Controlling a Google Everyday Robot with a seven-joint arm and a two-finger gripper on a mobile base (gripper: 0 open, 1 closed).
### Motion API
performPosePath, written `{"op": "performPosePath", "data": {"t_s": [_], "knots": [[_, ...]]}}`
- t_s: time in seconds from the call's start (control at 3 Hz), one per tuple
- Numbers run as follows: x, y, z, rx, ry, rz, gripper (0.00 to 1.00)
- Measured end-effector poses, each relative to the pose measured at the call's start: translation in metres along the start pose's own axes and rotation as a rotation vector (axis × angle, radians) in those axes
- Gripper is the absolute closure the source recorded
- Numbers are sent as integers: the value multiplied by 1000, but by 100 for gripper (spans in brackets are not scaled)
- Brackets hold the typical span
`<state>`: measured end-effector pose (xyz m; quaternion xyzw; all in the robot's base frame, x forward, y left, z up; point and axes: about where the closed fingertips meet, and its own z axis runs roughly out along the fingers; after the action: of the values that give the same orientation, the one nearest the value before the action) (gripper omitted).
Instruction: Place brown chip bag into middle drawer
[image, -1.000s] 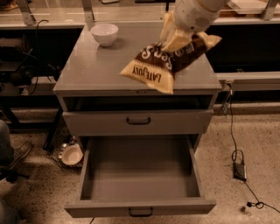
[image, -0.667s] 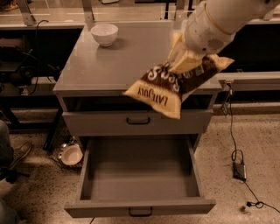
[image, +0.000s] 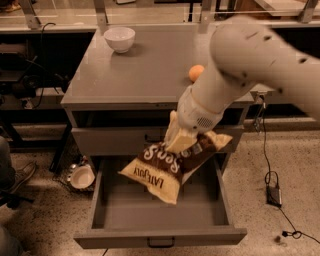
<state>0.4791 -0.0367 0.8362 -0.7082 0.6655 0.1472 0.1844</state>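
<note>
Next, my gripper lets go of the brown chip bag around the centre of the open middle drawer's bottom (image: 167, 193).
My gripper (image: 181, 143) is shut on the brown chip bag (image: 172, 165), which has white lettering and a cream-tan end band. The bag hangs tilted, tan end down to the left, above the open middle drawer (image: 160, 212). The drawer is pulled far out, with a dark handle at its front. My white arm (image: 240, 65) reaches down from the upper right and hides part of the cabinet top. The upper handled drawer (image: 115, 140) is closed behind the bag.
A white bowl (image: 119, 38) stands at the back left of the grey cabinet top (image: 130, 75). A small orange fruit (image: 196, 73) lies near its right front. A white dish (image: 82, 176) sits on the floor to the left. Cables (image: 272, 185) lie on the floor to the right.
My arm has carried the bag from above the cabinet top forward and down, so it now hangs over the open drawer. The orange fruit is now uncovered.
</note>
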Motion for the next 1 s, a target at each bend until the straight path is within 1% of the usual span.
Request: {"op": "performPosePath", "data": {"t_s": [0.33,0.67,1.0], "knots": [[6,10,11,-28,16,8,100],[8,10,21,-25,10,35,100],[36,8,70,-19,12,120,100]]}}
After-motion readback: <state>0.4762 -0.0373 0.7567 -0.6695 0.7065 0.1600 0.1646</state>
